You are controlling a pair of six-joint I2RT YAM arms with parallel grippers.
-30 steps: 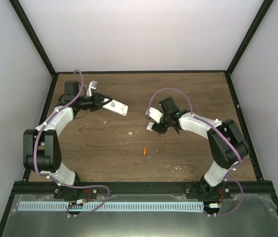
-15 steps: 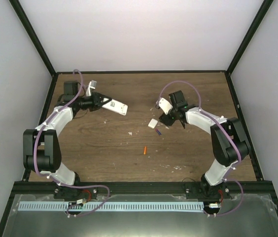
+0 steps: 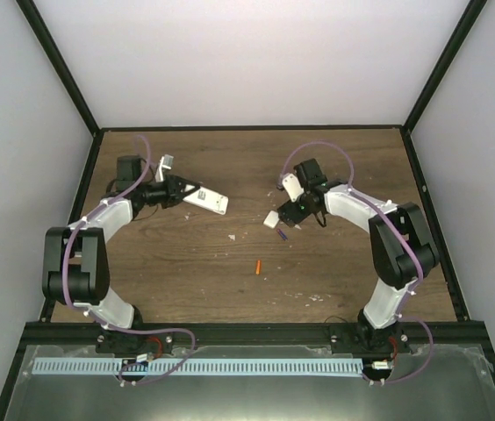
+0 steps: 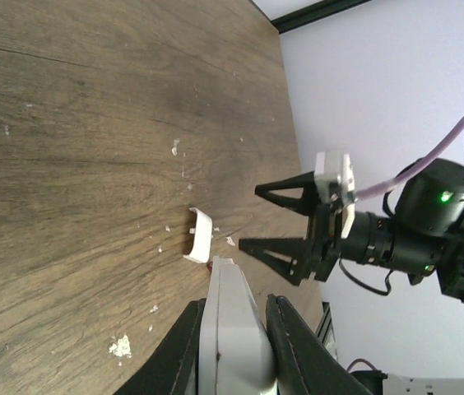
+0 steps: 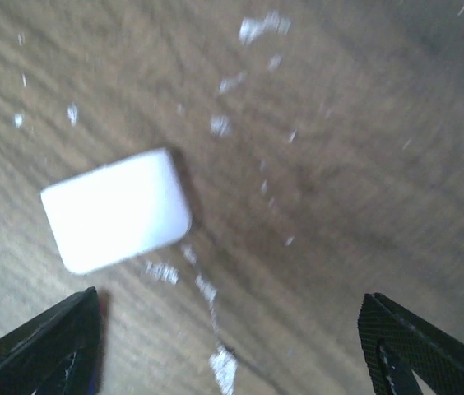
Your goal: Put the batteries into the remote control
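Note:
The right gripper next grips the orange battery's middle (image 3: 258, 267), leaving the purple battery beside the white cover.
My left gripper (image 3: 190, 193) is shut on one end of the white remote control (image 3: 209, 201) and holds it well above the table at the back left. In the left wrist view the remote (image 4: 230, 329) sits edge-on between the fingers (image 4: 179, 350). The orange battery (image 3: 257, 267) lies mid-table. The purple battery (image 3: 282, 234) lies beside the small white cover piece (image 3: 271, 219). My right gripper (image 3: 291, 212) is open and empty, hovering just right of the cover. The cover (image 5: 117, 210) shows blurred in the right wrist view, ahead of the spread fingertips (image 5: 47, 341).
Pale specks of chipped wood (image 3: 233, 237) dot the brown table (image 3: 344, 272), thickest near the front edge, right of the middle. A black frame (image 3: 247, 128) edges the table, with white walls beyond. The left wrist view shows the cover (image 4: 199, 234) and my right gripper (image 4: 285, 218) further off.
The cover piece, under the right gripper a second ago, now lies free on the table. The right gripper drew back. The left gripper shifted slightly with the remote.

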